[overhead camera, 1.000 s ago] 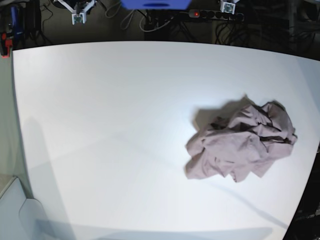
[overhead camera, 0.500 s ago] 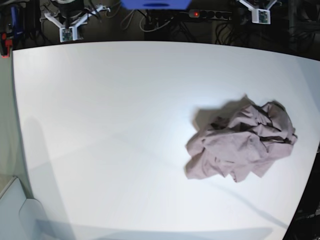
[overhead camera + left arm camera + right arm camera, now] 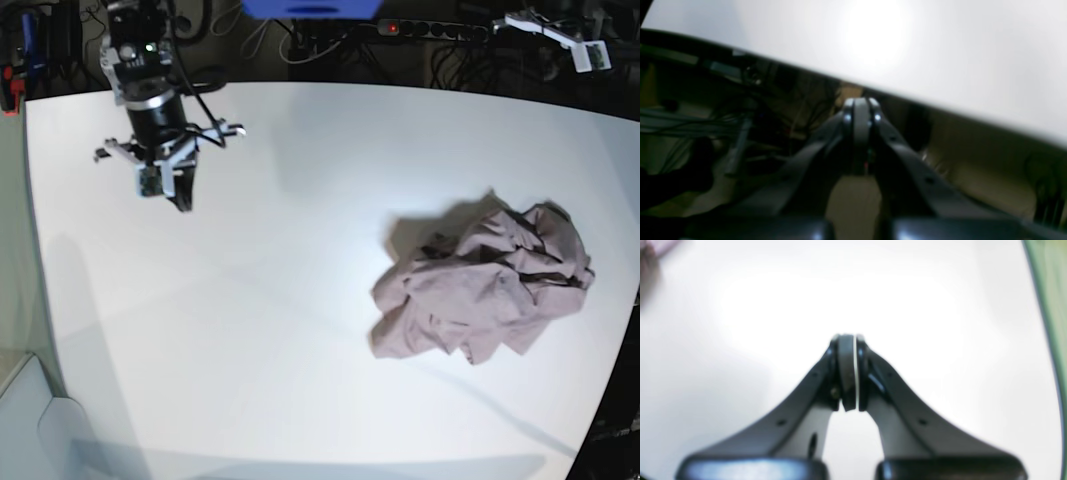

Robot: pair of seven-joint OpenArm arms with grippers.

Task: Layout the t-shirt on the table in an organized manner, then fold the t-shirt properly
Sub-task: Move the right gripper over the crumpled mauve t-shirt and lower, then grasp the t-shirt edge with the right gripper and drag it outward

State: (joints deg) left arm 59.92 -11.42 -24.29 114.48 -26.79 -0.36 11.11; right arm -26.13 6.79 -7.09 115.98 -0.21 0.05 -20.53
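My right gripper should next move to the t-shirt's smooth top fold (image 3: 434, 272), at the end of the heap that is closest to that gripper, and close on it there.
The t-shirt (image 3: 480, 295) lies crumpled in a mauve heap at the right of the white table (image 3: 300, 300), close to its right edge. My right gripper (image 3: 184, 203) hangs over the table's far left part, far from the shirt. In the right wrist view the right gripper (image 3: 848, 340) is shut and empty above bare table (image 3: 940, 306), and a blurred bit of the t-shirt (image 3: 660, 245) shows at the top left corner. My left arm (image 3: 548, 26) is behind the table's back edge at the right. The left gripper (image 3: 860, 106) is shut on nothing, just off the table (image 3: 907, 50).
Behind the table's back edge are a power strip (image 3: 430, 30) with a red light, a blue object (image 3: 310, 8) and tangled cables. A red item (image 3: 10, 88) sits at the far left. A greenish strip (image 3: 1052, 306) runs beyond the table's side edge.
My right arm has swung from behind the back edge out over the table's far left. My left arm has shifted rightward along the back edge. The t-shirt has not moved.
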